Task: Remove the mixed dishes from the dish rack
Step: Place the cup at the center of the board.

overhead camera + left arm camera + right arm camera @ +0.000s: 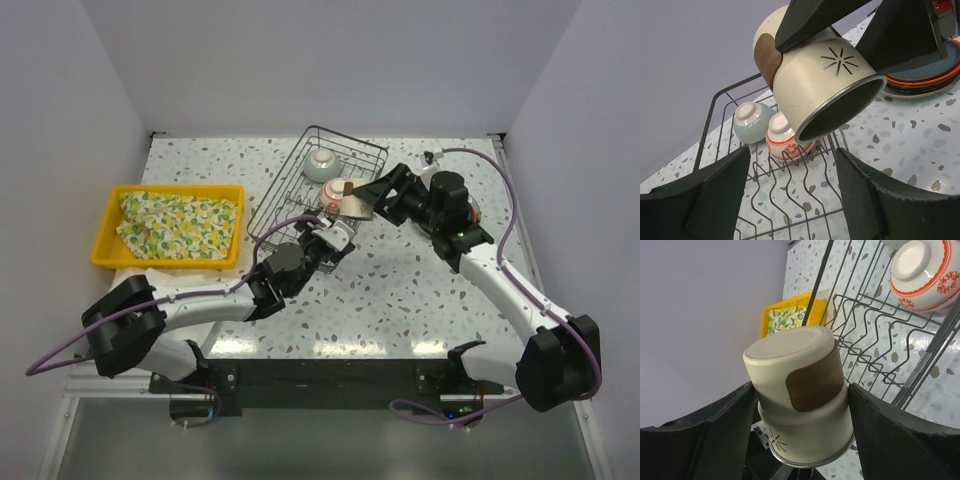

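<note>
I will take the cup's rim (812, 116) with my left gripper and turn the cup so my right gripper, which holds the beige cup's body bottom-up, can grip it again.
My right gripper (368, 195) is shut on the beige cup (354, 203), which has a brown patch, and holds it tilted above the near right side of the black wire dish rack (300, 190). In the right wrist view the cup (800, 390) sits bottom-up between the fingers (715, 435). A celadon bowl (322, 163) and a red-patterned white bowl (333, 194) lie upside down in the rack. My left gripper (335, 236) is open and empty at the rack's near end, below the cup (815, 85); both bowls show there, celadon (752, 121) and red-patterned (784, 141).
A stack of plates (925, 80) lies on the table right of the rack, mostly hidden under my right arm in the top view. A yellow tray (110, 235) holding a yellow-patterned cloth (178, 224) stands at the left. The walls close in on both sides.
</note>
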Controlling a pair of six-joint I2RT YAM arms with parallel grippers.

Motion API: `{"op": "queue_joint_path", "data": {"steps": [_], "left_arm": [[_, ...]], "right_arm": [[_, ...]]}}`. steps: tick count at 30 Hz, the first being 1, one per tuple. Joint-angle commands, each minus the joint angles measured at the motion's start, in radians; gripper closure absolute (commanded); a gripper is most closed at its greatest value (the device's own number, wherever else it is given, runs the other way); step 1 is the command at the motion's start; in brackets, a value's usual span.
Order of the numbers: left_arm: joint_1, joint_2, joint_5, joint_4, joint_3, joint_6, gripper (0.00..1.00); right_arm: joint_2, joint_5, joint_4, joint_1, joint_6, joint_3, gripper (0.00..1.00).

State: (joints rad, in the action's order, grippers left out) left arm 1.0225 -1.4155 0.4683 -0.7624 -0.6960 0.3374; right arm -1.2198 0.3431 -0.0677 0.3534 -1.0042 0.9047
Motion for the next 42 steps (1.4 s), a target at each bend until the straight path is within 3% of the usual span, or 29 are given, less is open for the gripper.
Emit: {"op": "queue_joint_path", "data": {"steps": [1,9,14,17,19,25,35,37,42], "left_arm": [[0.022,-0.034,0.046,-0.175,-0.051,0.015,0.29],[0.059,-0.108,0.113,-0.279,-0.089,0.051,0.47],[0.076,-0.132,0.150,-0.313,-0.089,0.072,0.72],[0.083,-0.134,0.167,-0.316,-0.089,0.074,0.88],[0.088,-0.131,0.179,-0.314,-0.089,0.072,0.99],[0.090,-0.091,0.211,-0.238,-0.091,0.026,1.00],[0.090,-0.004,0.193,0.029,-0.120,-0.164,1.00],[0.090,0.001,0.187,0.061,-0.141,-0.184,1.00],[0.087,-0.036,0.190,0.331,-0.278,-0.307,1.00]], "right_arm": [[0.049,0.020,-0.037,0.002,-0.047,-0.032,1.00],[0.092,0.025,-0.038,0.004,-0.093,-0.079,1.00],[0.115,0.019,-0.027,0.004,-0.103,-0.093,0.98],[0.129,0.010,-0.020,0.002,-0.105,-0.102,0.88],[0.137,0.007,0.002,0.002,-0.080,-0.102,0.73],[0.183,-0.062,0.126,0.002,0.056,-0.069,0.48],[0.255,-0.165,0.322,0.004,0.268,0.019,0.03],[0.261,-0.161,0.330,0.002,0.298,0.034,0.02],[0.259,-0.107,0.359,0.004,0.425,0.071,0.02]]}}
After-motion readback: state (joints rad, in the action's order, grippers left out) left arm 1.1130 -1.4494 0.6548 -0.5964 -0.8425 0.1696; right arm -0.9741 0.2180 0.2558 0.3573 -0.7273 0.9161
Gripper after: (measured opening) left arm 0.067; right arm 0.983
